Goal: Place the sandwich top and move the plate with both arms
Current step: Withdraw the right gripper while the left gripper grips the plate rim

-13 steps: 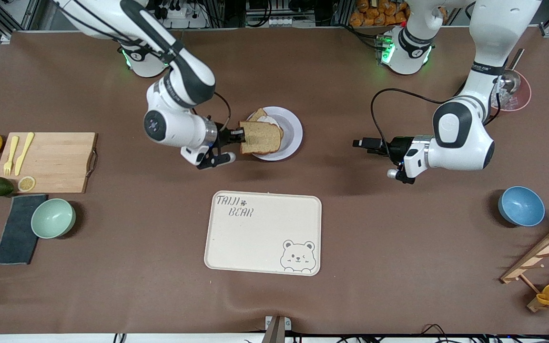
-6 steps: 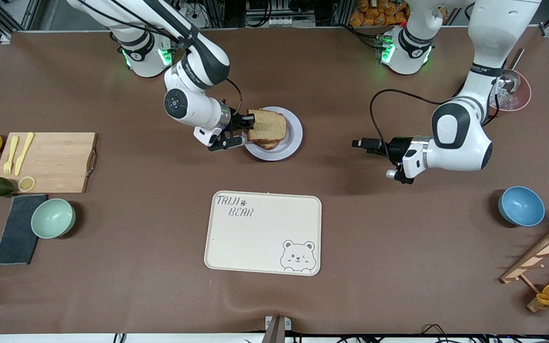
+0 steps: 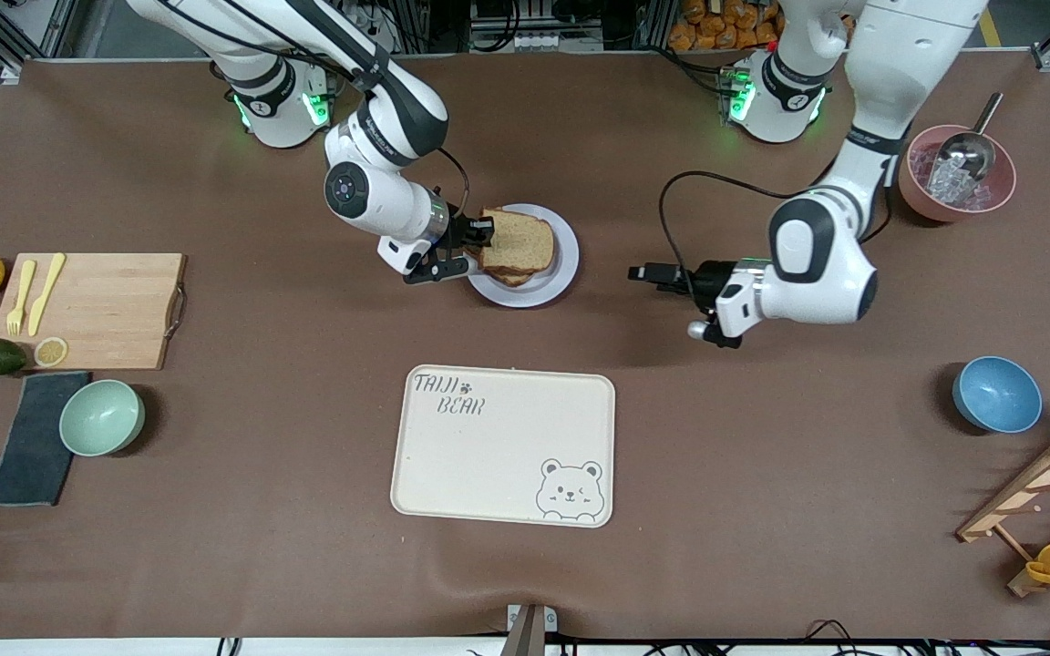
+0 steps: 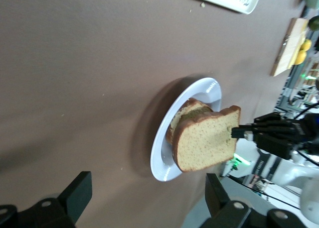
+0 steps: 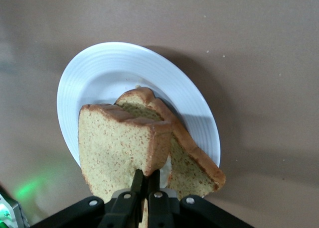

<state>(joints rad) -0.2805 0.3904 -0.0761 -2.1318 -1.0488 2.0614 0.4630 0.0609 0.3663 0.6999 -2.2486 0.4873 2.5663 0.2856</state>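
Observation:
Next, my left gripper goes to the rim of the plate (image 3: 572,251) (image 4: 155,160), across the sandwich top from my right gripper, and closes there.
The sandwich top (image 3: 518,240), a speckled brown slice with a darker crust, hangs tilted just above the plate (image 3: 567,266). My right gripper (image 3: 486,231) is shut on its edge at the side toward the right arm's end of the table. In the right wrist view the fingers (image 5: 146,180) pinch the sandwich top (image 5: 117,148) over a second slice (image 5: 197,166) lying on the plate (image 5: 94,73). My left gripper (image 3: 639,272) is open over bare table beside the plate, toward the left arm's end. Its wrist view shows the plate (image 4: 160,161) and sandwich top (image 4: 204,143) ahead of its spread fingers (image 4: 148,193).
A cream bear tray (image 3: 503,446) lies nearer the camera than the plate. A cutting board (image 3: 106,310), lemons, avocado and green bowl (image 3: 102,417) are at the right arm's end. A blue bowl (image 3: 997,394), pink ice bowl (image 3: 958,173) and wooden rack are at the left arm's end.
My right gripper has carried the slice farther over the plate, onto the lower slice. My left arm has moved toward the plate, still open.

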